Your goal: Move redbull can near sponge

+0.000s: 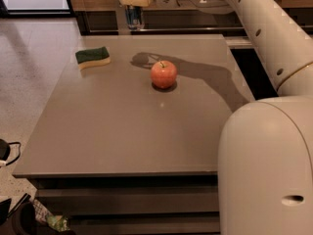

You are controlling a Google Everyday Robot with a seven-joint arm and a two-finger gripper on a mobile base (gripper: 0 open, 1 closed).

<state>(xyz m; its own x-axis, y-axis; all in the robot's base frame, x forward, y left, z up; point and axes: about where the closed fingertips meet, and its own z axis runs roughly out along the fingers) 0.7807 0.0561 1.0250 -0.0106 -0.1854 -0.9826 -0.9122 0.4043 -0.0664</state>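
Note:
The redbull can, now hanging above the table's far edge, will go down from my gripper onto the table (124, 62), close beside the sponge's end that faces the apple.
The redbull can (133, 17), slim, blue and silver, hangs in my gripper (133, 8) at the top of the camera view, above the table's far edge. The gripper is shut on the can's upper part and holds it off the table. The sponge (93, 57), dark green over pale yellow, lies flat near the table's far left corner, to the left of and nearer than the can. My white arm reaches in from the right across the top of the view.
A red apple (163, 74) stands on the grey table (122, 131), right of the sponge, beside the arm's shadow. My arm's large white link (266, 165) fills the lower right. Metal posts and a dark shelf run behind the table. Clutter lies on the floor at lower left.

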